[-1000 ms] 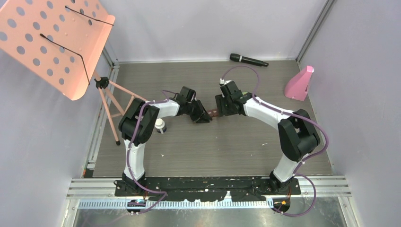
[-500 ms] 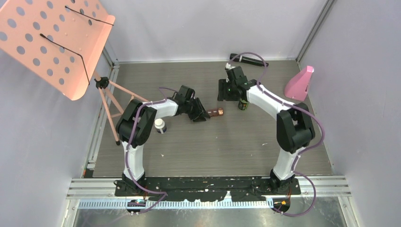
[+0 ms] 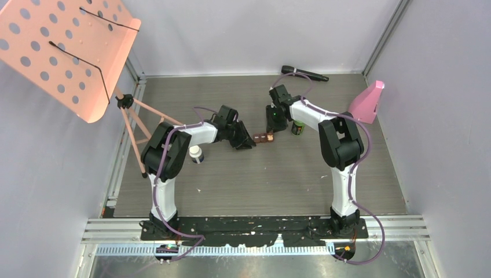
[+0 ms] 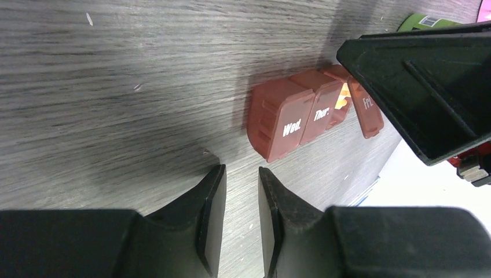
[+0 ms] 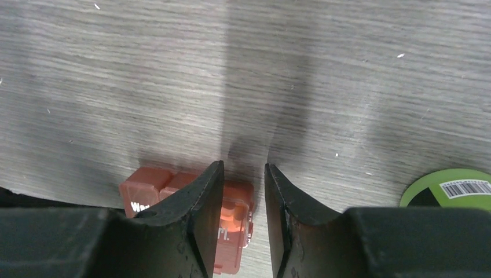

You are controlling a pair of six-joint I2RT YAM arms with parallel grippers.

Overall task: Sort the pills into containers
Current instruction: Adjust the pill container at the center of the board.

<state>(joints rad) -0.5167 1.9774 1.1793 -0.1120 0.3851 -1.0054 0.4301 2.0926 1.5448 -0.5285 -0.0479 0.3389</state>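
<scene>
I can see the Fri. lid standing partly open and crowding the cell with the orange pills, so I need to bring my right gripper round, pinch the lid [image 4: 366,111] and swing it wider.
The small brown case [image 3: 264,138] lies mid-table, its cells marked Wed., Thur. and Fri. [image 4: 292,119]. The Fri. lid stands open with orange pills inside [image 5: 233,215]. My left gripper [image 3: 246,141] rests low just left of the case, its jaws slightly apart and empty [image 4: 241,180]. My right gripper [image 3: 274,123] hovers just behind the case, over the open cell, its jaws slightly apart and empty [image 5: 244,174]. The green-lidded bottle [image 3: 297,128] stands right of it [image 5: 456,189]. The white bottle with a white cap and a dark label [image 3: 196,154] stands by the left arm.
A black microphone [image 3: 304,73] lies at the back wall. A pink wedge-shaped object [image 3: 366,102] stands at the back right. A pink perforated music stand [image 3: 63,49] on tripod legs fills the back left.
My right gripper moved off the case toward the back, uncovering the green-lidded bottle, then came back toward the case. My left gripper has hardly moved.
</scene>
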